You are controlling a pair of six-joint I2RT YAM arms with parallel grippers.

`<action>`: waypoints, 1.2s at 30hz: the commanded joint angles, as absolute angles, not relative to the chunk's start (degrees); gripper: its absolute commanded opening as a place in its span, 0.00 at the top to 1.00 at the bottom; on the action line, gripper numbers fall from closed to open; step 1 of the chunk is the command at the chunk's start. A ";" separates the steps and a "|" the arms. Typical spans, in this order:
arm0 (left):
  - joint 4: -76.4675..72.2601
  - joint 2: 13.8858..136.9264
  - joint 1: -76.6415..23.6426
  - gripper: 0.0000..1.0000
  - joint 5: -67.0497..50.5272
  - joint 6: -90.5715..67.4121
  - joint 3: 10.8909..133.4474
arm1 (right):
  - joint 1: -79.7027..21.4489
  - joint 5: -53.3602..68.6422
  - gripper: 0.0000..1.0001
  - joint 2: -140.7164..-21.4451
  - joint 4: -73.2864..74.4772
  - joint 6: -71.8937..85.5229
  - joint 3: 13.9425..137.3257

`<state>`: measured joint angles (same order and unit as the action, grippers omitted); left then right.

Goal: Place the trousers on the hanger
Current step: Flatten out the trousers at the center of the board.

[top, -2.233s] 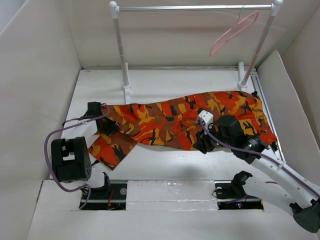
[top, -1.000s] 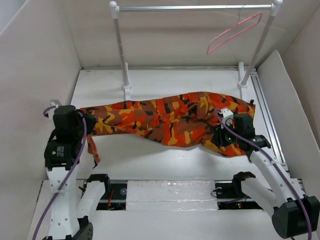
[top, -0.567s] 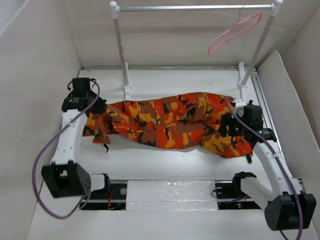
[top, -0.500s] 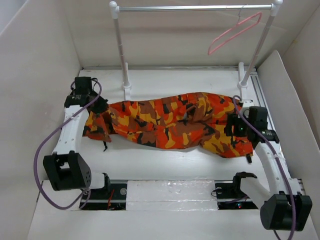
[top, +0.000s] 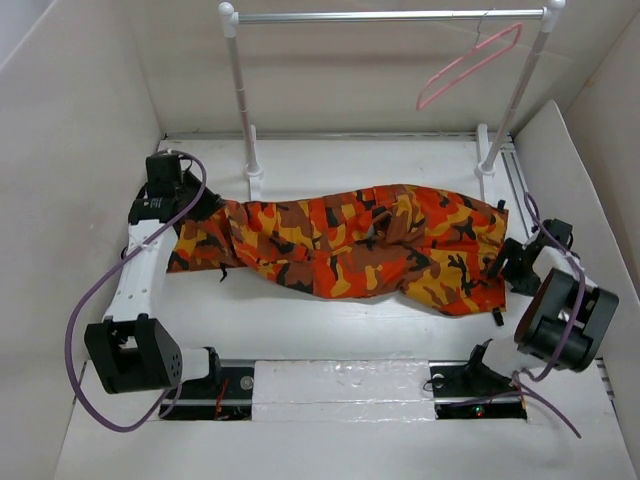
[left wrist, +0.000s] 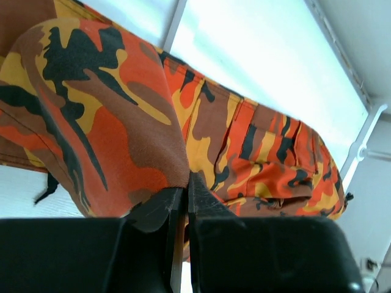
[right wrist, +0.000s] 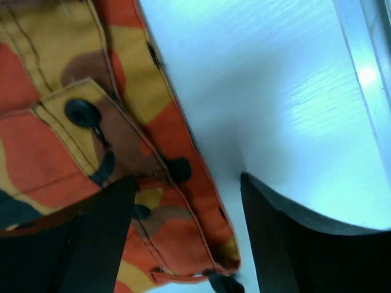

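Observation:
The upper leg of the trousers lies bunched over the lower leg, so my left gripper should retake the upper leg [top: 241,214] beside the post and draw it toward the near edge.
The camouflage trousers [top: 350,240] lie stretched across the table, leg ends at the left and waist at the right. My left gripper [top: 197,212] is shut on a fold of the leg end, seen in the left wrist view [left wrist: 181,186] with trousers cloth [left wrist: 110,110] bulging above the jaws. My right gripper [top: 507,262] is open at the waist edge. In the right wrist view [right wrist: 189,226] the buttoned waistband [right wrist: 61,140] lies between the spread fingers, unclamped. The pink hanger [top: 470,65] hangs tilted from the rail at the far right, apart from both grippers.
The metal rail [top: 390,16] on two white posts [top: 243,110] stands at the back of the table. White walls enclose the table; a slanted panel [top: 560,170] is close to my right arm. The arm bases [top: 350,385] sit at the near edge.
My right gripper has moved right and come down to the waist edge, folding its arm. The left gripper still holds the leg end at the far left.

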<state>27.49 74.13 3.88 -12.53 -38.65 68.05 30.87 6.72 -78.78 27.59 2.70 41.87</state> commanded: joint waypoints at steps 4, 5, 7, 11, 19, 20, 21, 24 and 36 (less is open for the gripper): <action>25.57 69.70 4.13 1.00 -17.48 -36.65 66.71 | 30.67 17.99 0.36 -89.98 19.53 3.87 45.88; 26.01 69.18 4.13 1.00 -18.10 -36.65 66.97 | 31.46 19.50 0.45 -90.87 19.25 3.78 46.23; 27.59 66.72 4.13 1.00 -18.71 -37.17 67.23 | 31.99 23.18 0.87 -92.02 17.33 4.57 47.80; 32.33 61.18 4.13 1.00 -18.02 -37.53 68.46 | 32.52 22.24 1.00 -94.47 17.84 7.29 54.39; 52.01 54.58 0.53 1.00 -12.92 -36.21 75.05 | 30.51 12.14 1.00 -102.38 23.38 9.92 72.59; 54.03 54.41 0.53 1.00 -12.57 -36.04 75.84 | 30.50 11.69 1.00 -102.91 22.60 10.80 73.12; 57.62 54.67 0.53 1.00 -11.96 -34.99 76.81 | 29.98 11.60 1.00 -103.27 21.63 11.68 73.12; 59.51 58.25 0.01 1.00 -8.45 -32.70 77.44 | 29.27 11.43 0.97 -104.23 19.51 13.45 74.52; 52.14 120.67 4.92 0.90 -11.97 -20.56 116.36 | 20.23 10.46 0.35 -80.63 23.11 8.71 69.09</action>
<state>48.53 117.58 4.40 -16.64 -24.58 108.57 24.73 11.46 -88.29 23.09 10.57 70.08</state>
